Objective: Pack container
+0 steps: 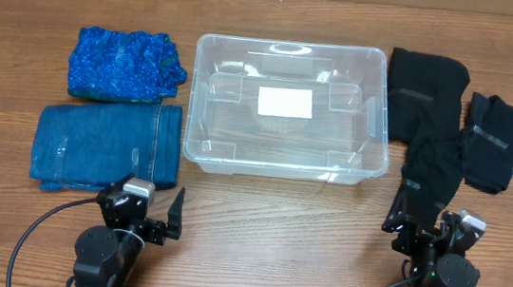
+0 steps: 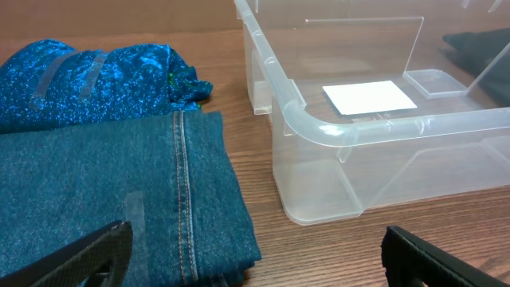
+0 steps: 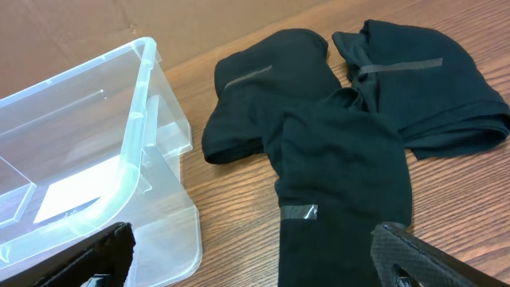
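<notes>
My left gripper should grip the outer end (image 1: 54, 147) of the folded blue jeans, which is the end farthest from the clear plastic container.
The clear plastic container (image 1: 288, 108) stands empty at the table's middle, a white label on its bottom; it also shows in the left wrist view (image 2: 335, 127) and the right wrist view (image 3: 119, 183). Folded blue jeans (image 1: 108, 147) lie left of it, with a sparkly blue garment (image 1: 124, 63) behind them. Three black garments lie right of it, a long one (image 1: 429, 133) and two others (image 1: 492, 140). My left gripper (image 1: 149, 213) is open and empty just in front of the jeans (image 2: 119, 199). My right gripper (image 1: 431, 227) is open and empty at the near end of the long black garment (image 3: 343, 175).
The table is brown wood (image 1: 267, 221). A cardboard wall (image 3: 119, 24) rises behind the table's far edge. Black cables (image 1: 37, 230) run from the arm bases at the front edge.
</notes>
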